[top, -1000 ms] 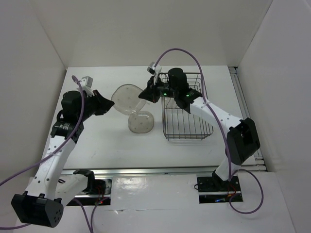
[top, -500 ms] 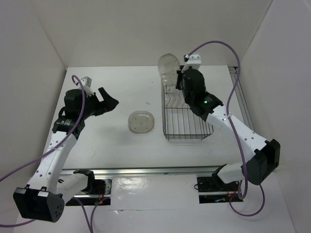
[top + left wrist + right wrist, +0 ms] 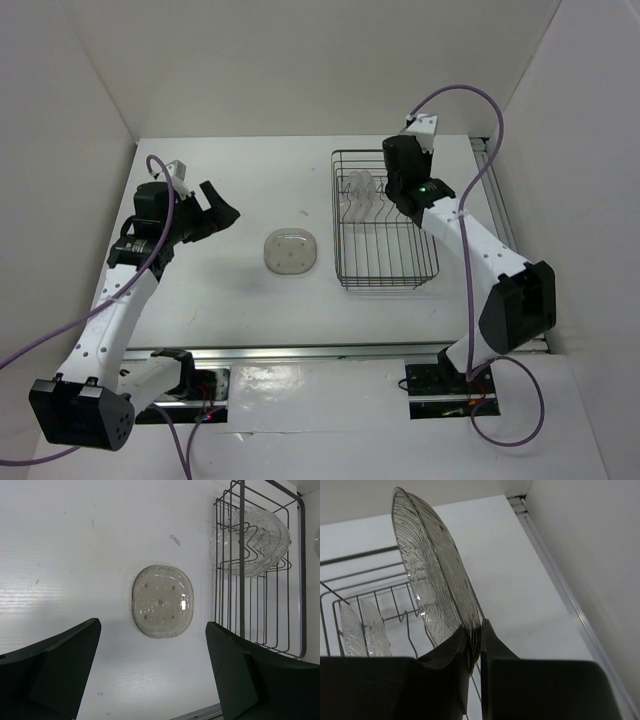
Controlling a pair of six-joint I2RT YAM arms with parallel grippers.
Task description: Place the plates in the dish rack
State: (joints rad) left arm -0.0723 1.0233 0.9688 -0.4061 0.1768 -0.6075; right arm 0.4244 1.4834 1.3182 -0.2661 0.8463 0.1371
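The smoky plate, now held over the rack's far end, will go down upright from my right gripper between the dish rack's wires (image 3: 386, 196) (image 3: 423, 637), next to the standing clear plates.
A clear plate (image 3: 291, 251) lies flat on the table, also seen in the left wrist view (image 3: 162, 601). My left gripper (image 3: 218, 212) hangs open to its left, apart from it, nothing between the fingers (image 3: 55, 665). The dark wire dish rack (image 3: 388, 268) stands to the right. My right gripper (image 3: 476, 642) is shut on the lower edge of a smoky plate (image 3: 432, 575), held upright and edge-on over the rack's far end (image 3: 392, 193). Two clear plates (image 3: 364, 630) stand between the prongs there (image 3: 250, 540).
White walls close the table in at the back and on both sides. A metal rail (image 3: 500, 215) runs along the table's right edge, close to the rack. The arm bases sit at the near edge.
A second ago both grippers met at a plate left of the rack. The left let go and opened. The right carried that plate over the rack to its far end.
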